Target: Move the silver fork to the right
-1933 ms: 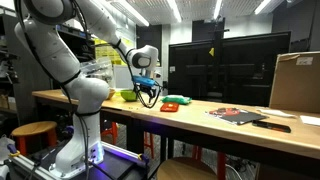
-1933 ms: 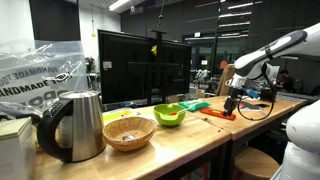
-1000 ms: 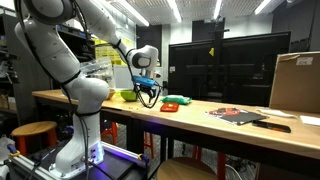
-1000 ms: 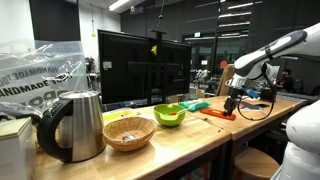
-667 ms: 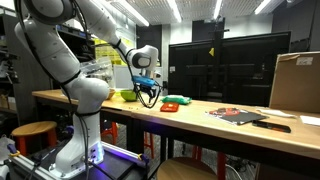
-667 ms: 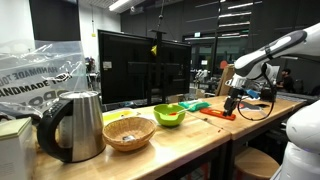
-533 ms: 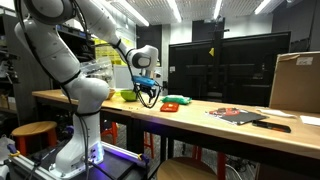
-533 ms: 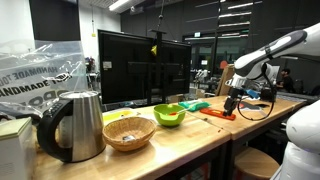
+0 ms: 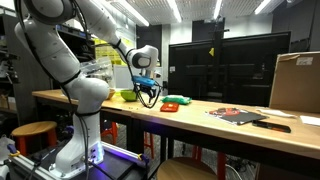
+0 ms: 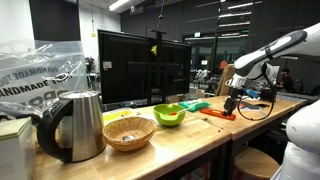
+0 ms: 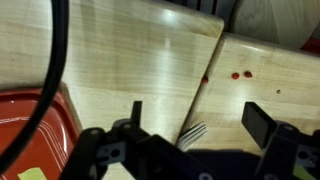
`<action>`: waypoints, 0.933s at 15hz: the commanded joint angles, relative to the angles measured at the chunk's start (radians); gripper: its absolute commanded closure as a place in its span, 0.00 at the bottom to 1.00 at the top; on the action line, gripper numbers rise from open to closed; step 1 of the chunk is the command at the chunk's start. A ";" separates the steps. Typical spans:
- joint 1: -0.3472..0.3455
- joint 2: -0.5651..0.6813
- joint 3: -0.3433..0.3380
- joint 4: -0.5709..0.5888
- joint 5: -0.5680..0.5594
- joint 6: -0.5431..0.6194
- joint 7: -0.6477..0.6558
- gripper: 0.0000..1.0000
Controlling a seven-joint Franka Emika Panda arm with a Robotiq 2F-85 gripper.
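Note:
The silver fork's neck (image 9: 152, 105) (image 11: 181, 147), where the fork's handle meets the tines, will be gripped by my gripper after it goes down.
The silver fork (image 11: 194, 131) lies on the light wooden table (image 11: 120, 60); in the wrist view only its tines show, the handle hidden under the gripper body. My gripper (image 11: 197, 116) is open, with one dark finger on each side of the tines and nothing held. In both exterior views the gripper (image 9: 147, 97) (image 10: 229, 105) hangs low over the tabletop, and the fork is too small to make out there.
A red tray (image 11: 30, 130) lies beside the gripper, also seen as an orange-red item (image 9: 171, 105) next to a green one (image 9: 182, 99). A green bowl (image 10: 169, 115), wicker basket (image 10: 128, 132), kettle (image 10: 74, 125) and cardboard box (image 9: 295, 82) stand on the table, a black monitor behind it.

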 commanded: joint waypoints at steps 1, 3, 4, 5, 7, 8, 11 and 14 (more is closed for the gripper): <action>-0.032 0.010 0.033 0.001 0.027 -0.002 -0.021 0.00; -0.032 0.010 0.033 0.001 0.027 -0.002 -0.021 0.00; -0.032 0.010 0.033 0.001 0.027 -0.002 -0.021 0.00; -0.032 0.010 0.033 0.001 0.027 -0.002 -0.021 0.00; -0.050 0.010 0.056 -0.008 0.007 0.021 0.002 0.00; -0.062 0.010 0.069 -0.014 -0.004 0.040 0.013 0.00; -0.091 0.026 0.113 -0.011 -0.041 0.130 0.035 0.00; -0.100 0.039 0.145 -0.012 -0.066 0.233 0.058 0.00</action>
